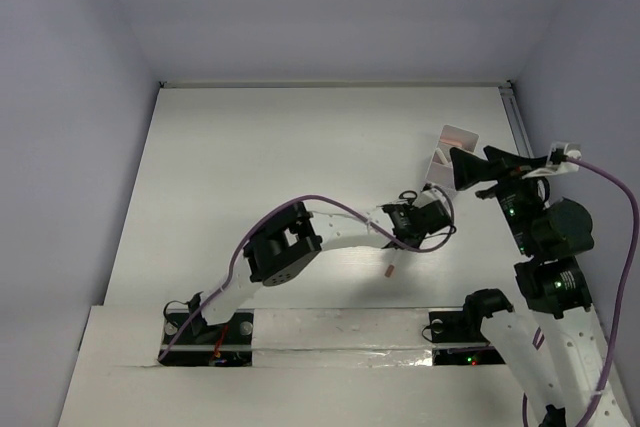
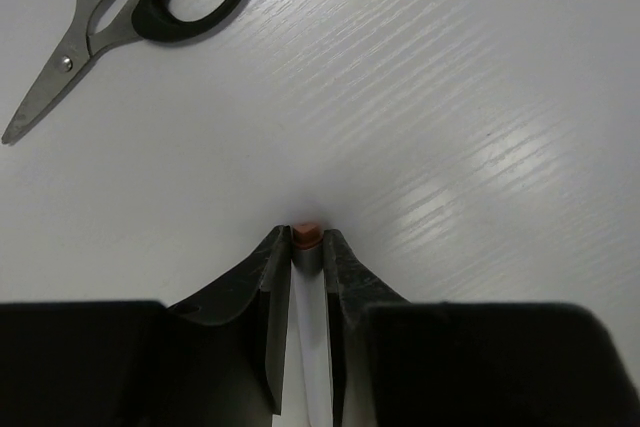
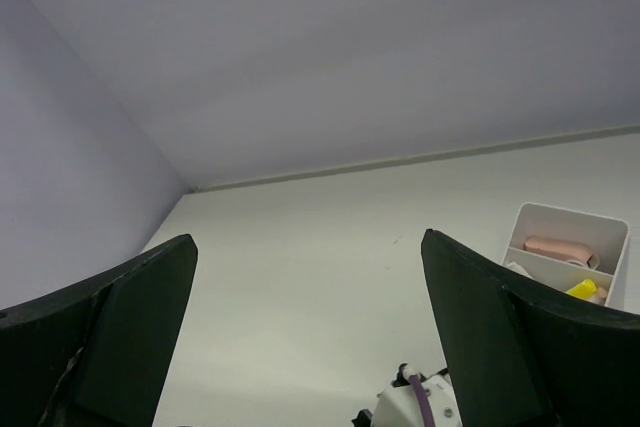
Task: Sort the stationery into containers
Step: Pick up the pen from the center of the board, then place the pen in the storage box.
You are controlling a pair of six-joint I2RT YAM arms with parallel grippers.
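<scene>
I should release the white pen from my left gripper in the front compartment of the white boxy cup [image 1: 458, 163], by the yellow item.
My left gripper [image 1: 397, 247] [image 2: 307, 244] is shut on a short white pen [image 2: 309, 337] with a red end [image 2: 306, 233]. The pen lies level along the table, and in the top view its red end [image 1: 388, 270] shows below the gripper. The black-handled scissors [image 2: 130, 17] lie flat on the table beyond the pen, at the upper left of the left wrist view; in the top view they are hidden. The white boxy cup [image 1: 441, 159] [image 3: 566, 222] stands at the right, with pinkish and yellow items inside. My right gripper [image 1: 460, 169] [image 3: 307, 237] is open and empty, raised just beside the cup.
The white table [image 1: 270, 157] is walled at the back and on both sides. A purple cable [image 1: 330, 209] loops over the left arm. The left wrist housing [image 3: 420, 409] shows at the bottom of the right wrist view.
</scene>
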